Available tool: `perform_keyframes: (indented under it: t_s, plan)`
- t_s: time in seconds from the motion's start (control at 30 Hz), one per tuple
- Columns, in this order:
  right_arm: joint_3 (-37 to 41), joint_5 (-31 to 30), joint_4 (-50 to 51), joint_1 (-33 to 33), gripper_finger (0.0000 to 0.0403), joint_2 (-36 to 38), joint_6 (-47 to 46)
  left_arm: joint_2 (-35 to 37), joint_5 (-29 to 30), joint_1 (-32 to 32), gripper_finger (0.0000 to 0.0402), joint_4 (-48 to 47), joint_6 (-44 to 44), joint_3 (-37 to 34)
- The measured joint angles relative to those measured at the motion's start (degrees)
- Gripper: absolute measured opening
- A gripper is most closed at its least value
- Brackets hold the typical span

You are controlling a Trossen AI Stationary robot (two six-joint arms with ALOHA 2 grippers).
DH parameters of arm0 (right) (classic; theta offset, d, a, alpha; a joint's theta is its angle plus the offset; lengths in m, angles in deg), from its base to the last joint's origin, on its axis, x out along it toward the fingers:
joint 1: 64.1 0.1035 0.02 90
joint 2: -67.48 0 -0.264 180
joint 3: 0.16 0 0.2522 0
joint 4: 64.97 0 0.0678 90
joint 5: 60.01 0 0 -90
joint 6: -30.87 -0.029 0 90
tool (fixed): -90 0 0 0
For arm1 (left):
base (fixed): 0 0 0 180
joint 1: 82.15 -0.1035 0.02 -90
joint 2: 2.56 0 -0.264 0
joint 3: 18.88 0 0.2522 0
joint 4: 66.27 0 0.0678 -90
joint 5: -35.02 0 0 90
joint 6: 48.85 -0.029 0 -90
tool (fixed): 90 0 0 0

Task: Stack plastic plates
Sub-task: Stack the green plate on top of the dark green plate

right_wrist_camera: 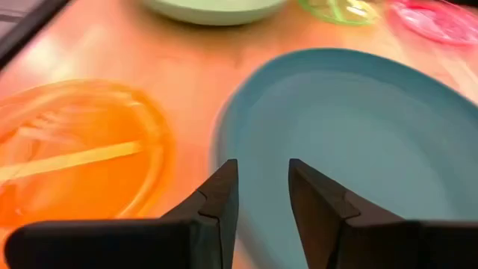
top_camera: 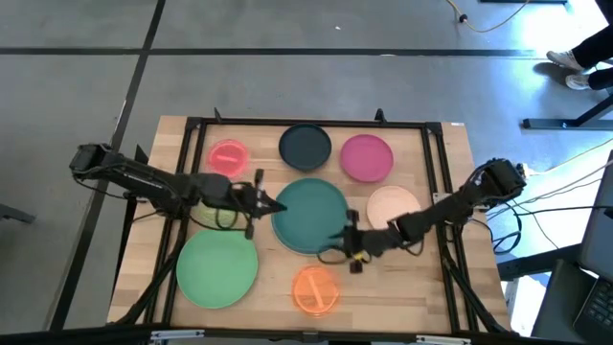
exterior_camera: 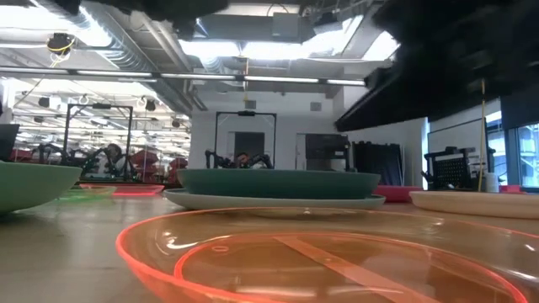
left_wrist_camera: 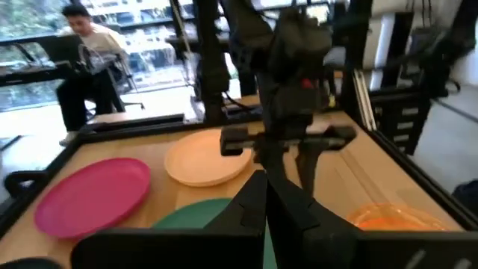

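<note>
The robot's left gripper should next move to the light green plate and close on its far-side rim (top_camera: 224, 230), the part closest to the lime plate.
The teal plate (top_camera: 308, 213) sits mid-table, resting on a pale grey-blue plate (exterior_camera: 253, 201). Around it lie a light green plate (top_camera: 217, 270), an orange one (top_camera: 315, 290), peach (top_camera: 393, 206), magenta (top_camera: 366, 157), navy (top_camera: 305, 146), red-pink (top_camera: 228, 156) and a lime one (top_camera: 204, 215) half under the left arm. My left gripper (top_camera: 279, 207) is shut and points over the teal plate's left rim. My right gripper (top_camera: 348, 237) is open over the stack's near-right rim (right_wrist_camera: 228, 142). My left gripper's shut fingertips (left_wrist_camera: 261, 190) are high above the teal plate's left rim (left_wrist_camera: 196, 215), coming level from the table's left; they do not touch it. My right gripper's fingers (right_wrist_camera: 221, 196) hover well above the rim, slanting down from the right; they do not touch it.
A black frame (top_camera: 306, 123) runs around the wooden table top. The orange plate (exterior_camera: 320, 261) lies close to the near edge, just near-left of my right gripper. A person sits beyond the far edge (left_wrist_camera: 86, 52). Bare wood shows at the table's near right corner (top_camera: 421, 287).
</note>
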Motion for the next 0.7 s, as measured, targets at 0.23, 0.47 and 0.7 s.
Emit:
perform_keyframes:
  t_s: [0.23,0.47,0.7]
  plan:
    - [0.89,-5.20,-1.08,6.31,0.0108,0.02,0.04,-9.60,0.00,1.38,0.0002,2.02,0.00,5.64]
    - [0.89,-7.61,-0.55,6.78,0.0108,0.02,-0.41,-11.55,4.07,2.22,0.0023,-16.99,5.64,13.25]
    - [0.89,-7.82,-0.89,6.60,0.0108,0.02,-1.25,-11.52,4.69,3.65,0.0107,-42.64,15.36,19.54]
